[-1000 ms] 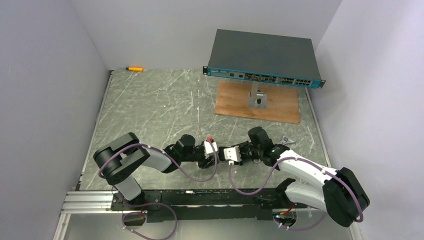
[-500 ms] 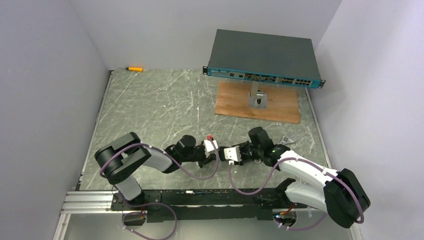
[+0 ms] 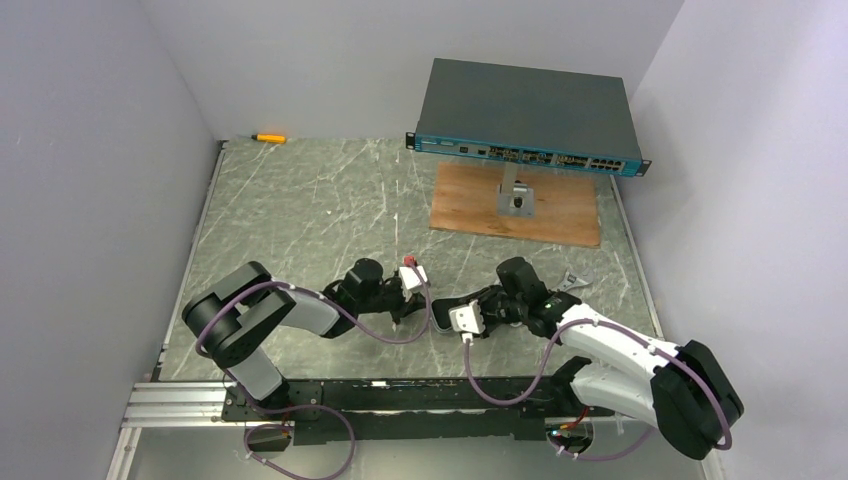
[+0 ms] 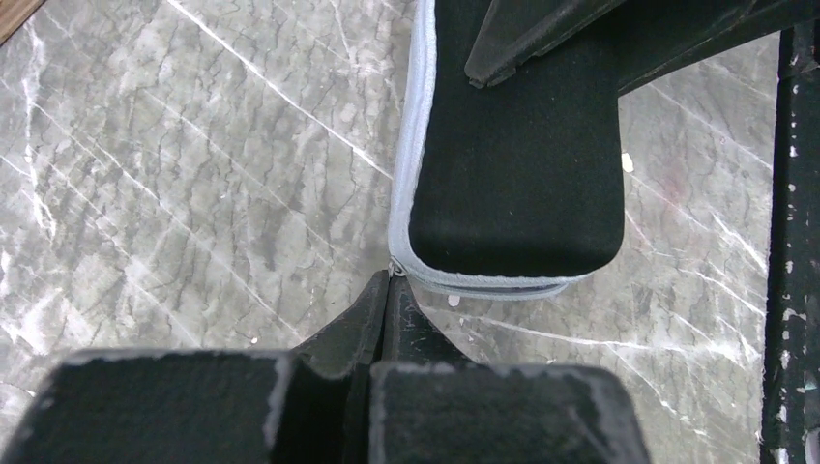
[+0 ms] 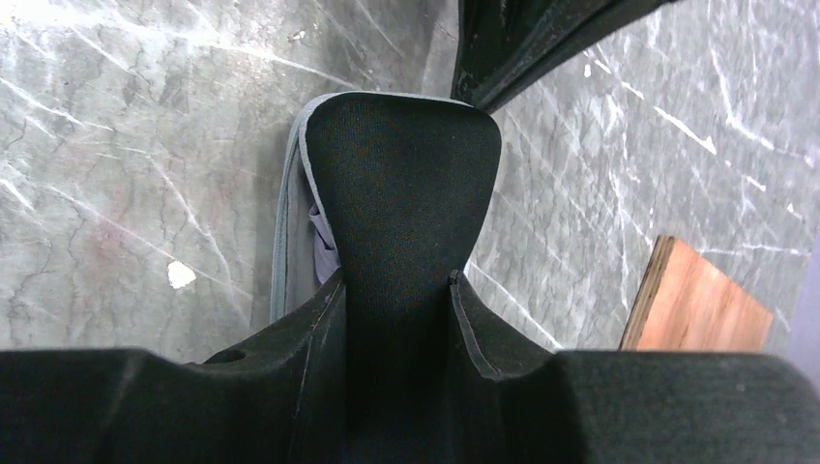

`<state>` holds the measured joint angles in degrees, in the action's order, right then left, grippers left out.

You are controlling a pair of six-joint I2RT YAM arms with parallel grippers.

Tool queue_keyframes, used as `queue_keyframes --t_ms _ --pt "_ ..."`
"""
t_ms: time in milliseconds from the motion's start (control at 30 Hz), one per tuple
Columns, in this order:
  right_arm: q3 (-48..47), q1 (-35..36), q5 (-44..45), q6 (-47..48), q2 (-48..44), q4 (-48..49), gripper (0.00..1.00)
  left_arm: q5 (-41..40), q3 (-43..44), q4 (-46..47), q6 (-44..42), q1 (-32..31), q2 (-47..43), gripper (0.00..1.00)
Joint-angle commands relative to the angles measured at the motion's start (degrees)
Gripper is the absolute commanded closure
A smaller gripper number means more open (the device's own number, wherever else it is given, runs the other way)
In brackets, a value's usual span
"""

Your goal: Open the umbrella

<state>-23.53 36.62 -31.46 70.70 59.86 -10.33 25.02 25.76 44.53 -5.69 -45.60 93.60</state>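
My right gripper should put the black case down on the marble table (image 3: pixel 426 280) in front of the corner of the wooden board.
A flat black case (image 4: pixel 517 164) with a pale grey zip edge (image 4: pixel 411 145) lies low over the marble table (image 3: pixel 300 210) between my two grippers. The umbrella itself is hidden; only a pale lilac bit (image 5: pixel 324 249) shows in the case's open seam. My left gripper (image 4: pixel 389 282) is shut, its tips pinching the small metal zip pull (image 4: pixel 395 268) at the case's corner. My right gripper (image 5: pixel 395 282) holds the other end of the case (image 5: pixel 401 184). In the top view the left gripper (image 3: pixel 420 295) and the right gripper (image 3: pixel 445 312) meet at the table's near middle.
A large dark grey box with a teal front (image 3: pixel 530 110) stands on a metal stand (image 3: pixel 516 198) over a wooden board (image 3: pixel 470 205) at the back right. An orange pen (image 3: pixel 268 137) lies at the back left. A small metal part (image 3: pixel 572 283) lies by the right arm.
My left gripper has moved away from the bases and slightly left. My right gripper has drawn nearer with the case. The two wrists stand further apart.
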Motion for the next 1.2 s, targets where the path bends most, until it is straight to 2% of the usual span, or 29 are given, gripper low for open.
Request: queue_keyframes --t_ms 0,100,367,700,867,1167 --pt "-0.56 2.48 -9.41 7.73 -0.43 -4.37 1.0 1.2 2.61 2.03 -4.43 2.12 -0.66 1.0" --pt "-3.09 3.16 -12.23 14.1 1.49 -8.23 1.0 5.5 2.47 2.9 -7.01 2.1 -1.09 1.0" --pt "-3.33 3.72 -18.59 32.1 4.75 -11.72 1.0 10.8 3.37 2.85 -12.61 2.08 -0.53 1.0" --pt "-6.1 6.53 -23.86 43.54 11.82 -11.56 1.0 15.89 4.12 3.13 -15.87 0.75 0.14 1.0" --pt "-6.71 8.1 -24.43 42.95 13.3 -10.07 1.0 13.3 7.14 3.43 -14.82 0.18 2.18 1.0" --pt "-6.37 8.47 -23.67 40.59 12.22 -10.43 1.0 9.11 12.71 4.74 -7.98 1.72 6.76 1.0"
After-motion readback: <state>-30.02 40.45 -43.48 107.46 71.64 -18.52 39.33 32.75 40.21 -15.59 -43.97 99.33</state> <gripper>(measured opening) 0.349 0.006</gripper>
